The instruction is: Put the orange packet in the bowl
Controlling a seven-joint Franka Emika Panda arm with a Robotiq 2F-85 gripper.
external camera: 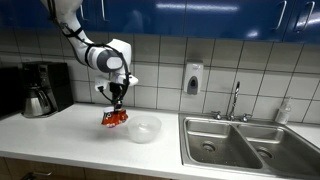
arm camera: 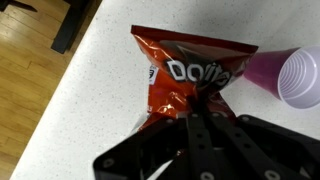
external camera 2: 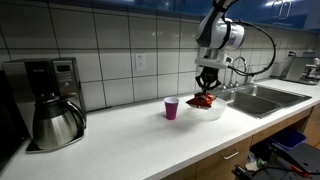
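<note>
Next, my gripper lets go of the orange packet in the middle of the round white bowl (external camera: pixel 144 128) near the sink.
The orange packet (arm camera: pixel 180 75) is a crinkly orange-red snack bag with white lettering. My gripper (arm camera: pixel 200 105) is shut on its edge and holds it above the white counter. In both exterior views the packet (external camera: pixel 116 117) (external camera 2: pixel 203 100) hangs from the gripper (external camera: pixel 117 105) (external camera 2: pixel 207 90) just off the counter, beside the bowl. The bowl (external camera: pixel 145 128) is round and translucent white; it shows in an exterior view (external camera 2: pixel 213 109) partly behind the packet. The bowl is partly in the wrist view, at the bottom, behind the packet and gripper.
A small purple cup (external camera 2: pixel 171 108) (arm camera: pixel 285 75) stands close to the packet. A coffee maker (external camera 2: pixel 50 100) (external camera: pixel 40 88) stands at one end of the counter. Steel sink basins (external camera: pixel 250 140) with a tap (external camera: pixel 236 100) lie beyond the bowl. A soap dispenser (external camera: pixel 193 77) hangs on the tiled wall.
</note>
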